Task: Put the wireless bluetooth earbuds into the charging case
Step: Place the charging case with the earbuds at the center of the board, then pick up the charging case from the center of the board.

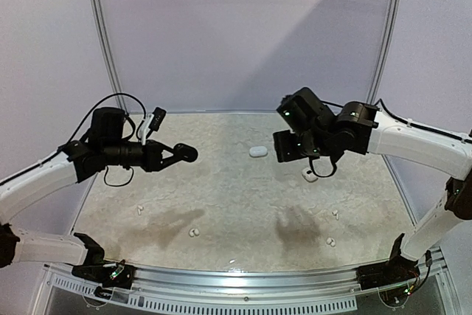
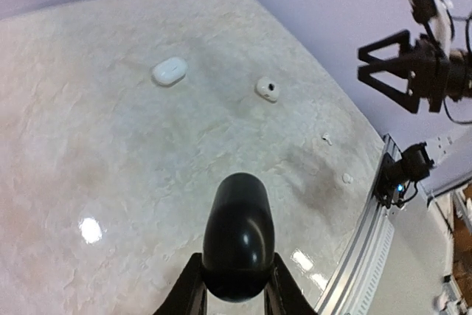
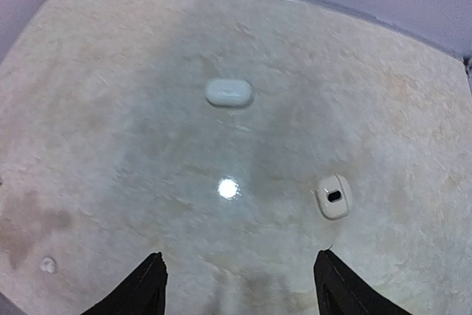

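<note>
I should release the black oval charging case from my left gripper on the bare table [image 1: 194, 184] behind the middle white earbud.
My left gripper [image 1: 177, 154] is shut on a glossy black oval charging case [image 2: 238, 234] and holds it above the table's left half. My right gripper [image 3: 240, 285] hangs open and empty over the back right, its fingertips [image 3: 150, 284] far apart. Below and beyond it lie a closed white case [image 3: 229, 93] and a smaller white case with a dark slot [image 3: 333, 195]. Tiny white earbuds lie scattered near the front: one at the left [image 1: 140, 210], one in the middle [image 1: 194, 232], two at the right [image 1: 335, 214] [image 1: 330, 241]. No black earbuds show.
A metal rail [image 1: 243, 282] with both arm bases runs along the near edge. Purple walls [image 1: 243, 35] close in the back and sides. Two brownish shadows of the arms fall on the front of the table.
</note>
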Robot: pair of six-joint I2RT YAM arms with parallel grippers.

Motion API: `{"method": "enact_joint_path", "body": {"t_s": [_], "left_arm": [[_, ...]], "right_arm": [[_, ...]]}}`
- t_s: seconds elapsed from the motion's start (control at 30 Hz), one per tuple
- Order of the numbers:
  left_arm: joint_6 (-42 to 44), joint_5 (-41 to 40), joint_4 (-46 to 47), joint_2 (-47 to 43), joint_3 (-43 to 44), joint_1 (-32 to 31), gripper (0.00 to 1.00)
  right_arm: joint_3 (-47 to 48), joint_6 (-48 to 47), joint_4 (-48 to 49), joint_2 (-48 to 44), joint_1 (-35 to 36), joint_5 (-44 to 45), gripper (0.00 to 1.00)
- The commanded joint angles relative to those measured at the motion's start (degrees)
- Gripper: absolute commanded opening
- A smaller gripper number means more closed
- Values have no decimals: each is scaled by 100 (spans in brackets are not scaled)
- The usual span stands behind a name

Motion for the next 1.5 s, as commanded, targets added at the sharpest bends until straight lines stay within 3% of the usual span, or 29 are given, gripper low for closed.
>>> {"method": "enact_joint_path", "body": {"t_s": [0.0, 0.17, 0.33, 0.6, 0.67, 0.8, 0.97, 1.03, 1.27, 1.47], "left_arm": [[-911, -117, -1592, 1192, 917, 456, 0], [-942, 3, -2902, 2938, 2160, 592, 0], [-1389, 150, -2190, 3860, 2377, 639, 0], [-1817, 359, -1376, 4776, 2000, 811, 0], [-1885, 388, -1284, 4833, 1859, 827, 10], [-1941, 414, -1209, 4822, 1723, 854, 49], [-1928, 73, -1568, 4641, 1685, 872, 88], [-1859, -136, -1890, 4469, 1719, 888, 98], [-1183, -585, -3061, 3935, 2142, 899, 99], [-670, -453, -3307, 3492, 2355, 900, 99]], "right_arm": [[-977, 128, 90, -380, -954, -1052, 76], [-1394, -529, 282, -137, -2024, -1787, 84], [-1386, -1241, 333, 433, -2654, -2265, 87], [-1013, -2214, 327, 1426, -2759, -2739, 86], [-954, -2312, 348, 1592, -2788, -2773, 86], [-757, -2399, 166, 1920, -2850, -2579, 85], [-570, -2538, 83, 2085, -2874, -2458, 84], [-552, -2584, 136, 2104, -2920, -2491, 85], [-621, -2790, 385, 2458, -3217, -2794, 84], [-605, -2956, 586, 2818, -3240, -2953, 75]]}}
